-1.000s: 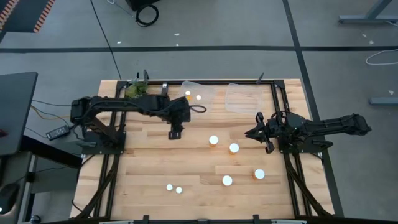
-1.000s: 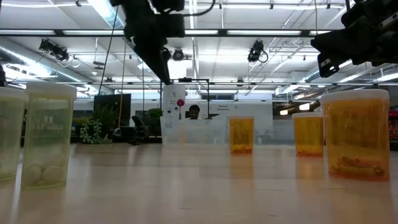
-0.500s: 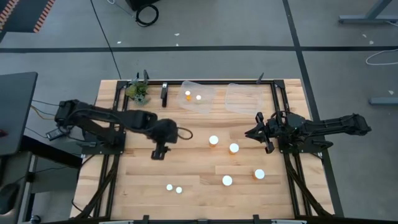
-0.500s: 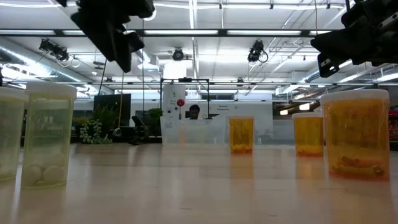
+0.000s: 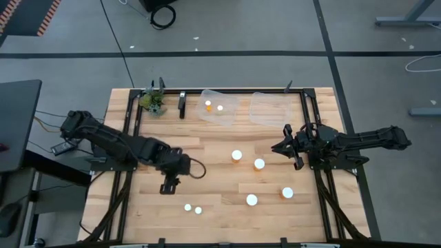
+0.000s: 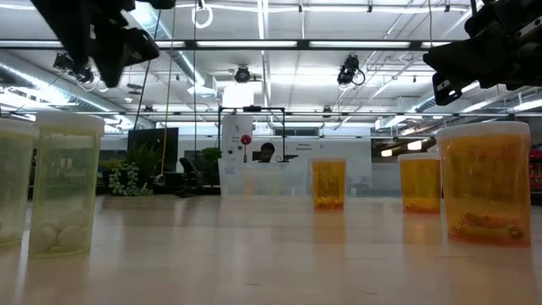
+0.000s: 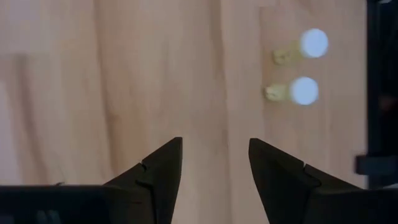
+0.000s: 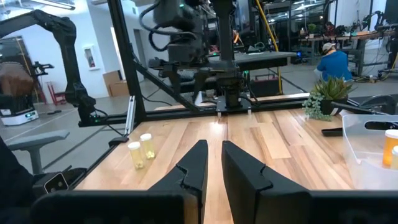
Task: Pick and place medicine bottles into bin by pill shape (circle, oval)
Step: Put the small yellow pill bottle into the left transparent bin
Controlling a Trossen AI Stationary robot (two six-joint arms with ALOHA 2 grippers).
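Note:
One tiny bottle stands farther from the wider amber bottles. Next, my left gripper needs to close on the white cap (image 5: pixel 187 207) (image 7: pixel 305 91) of that tiny bottle.
Two tiny white-capped bottles (image 5: pixel 187 206) (image 5: pixel 198 210) stand upright on the table near its near edge; they also show in the left wrist view (image 7: pixel 305 90) (image 7: pixel 314 43). My left gripper (image 5: pixel 169 184) is open and empty above the table, just left of and beyond them. Several wider amber bottles (image 5: pixel 237 155) (image 5: pixel 259 164) (image 5: pixel 287 193) (image 5: pixel 252 200) stand on the table's right half. Two more bottles (image 5: pixel 208 105) (image 5: pixel 220 107) sit in the left clear bin (image 5: pixel 227 116). My right gripper (image 5: pixel 279 148) waits at the right, fingers nearly together and empty.
A second clear bin (image 5: pixel 270 109) sits at the far edge, right of the first. A green plant (image 5: pixel 153 101) stands at the far left corner. Black frame rails (image 5: pixel 131 172) (image 5: pixel 318 186) run along both sides of the table. Bare wood lies between the two bottle groups.
My left gripper has swung from beside the left bin toward the table's near edge and a little to the left, ending close to the two tiny bottles. The bottles have stayed where they were.

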